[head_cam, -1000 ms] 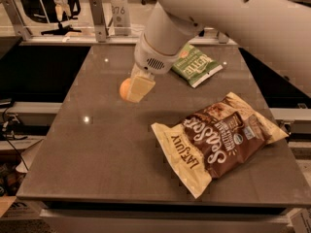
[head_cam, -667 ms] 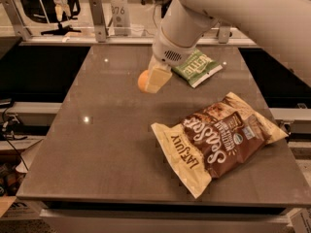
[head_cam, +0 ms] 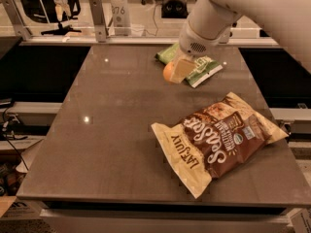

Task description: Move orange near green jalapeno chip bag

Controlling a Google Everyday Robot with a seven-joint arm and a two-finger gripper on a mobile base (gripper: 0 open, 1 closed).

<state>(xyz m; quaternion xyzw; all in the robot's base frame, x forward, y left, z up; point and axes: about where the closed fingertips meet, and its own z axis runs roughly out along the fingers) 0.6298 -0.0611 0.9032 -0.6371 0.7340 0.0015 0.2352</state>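
Note:
Next, I release the orange on the table point(head_cam: 175, 81) just in front of the green jalapeno chip bag.
My gripper point(head_cam: 178, 72) is shut on the orange point(head_cam: 168, 73), a small round fruit that shows at the left of the cream fingers. It holds the orange just above the table, right at the near left edge of the green jalapeno chip bag point(head_cam: 204, 67). The bag lies flat at the far middle of the table, partly hidden behind my wrist and arm. Only its left corner and right half show.
A large brown-and-cream chip bag point(head_cam: 216, 137) lies at the front right of the brown table point(head_cam: 107, 130). A rail with posts point(head_cam: 97, 21) runs behind the far edge. The table's edges drop off at left and front.
My gripper has carried the orange to the right and farther back, from the table's left-middle to the edge of the green bag. The bags have not moved.

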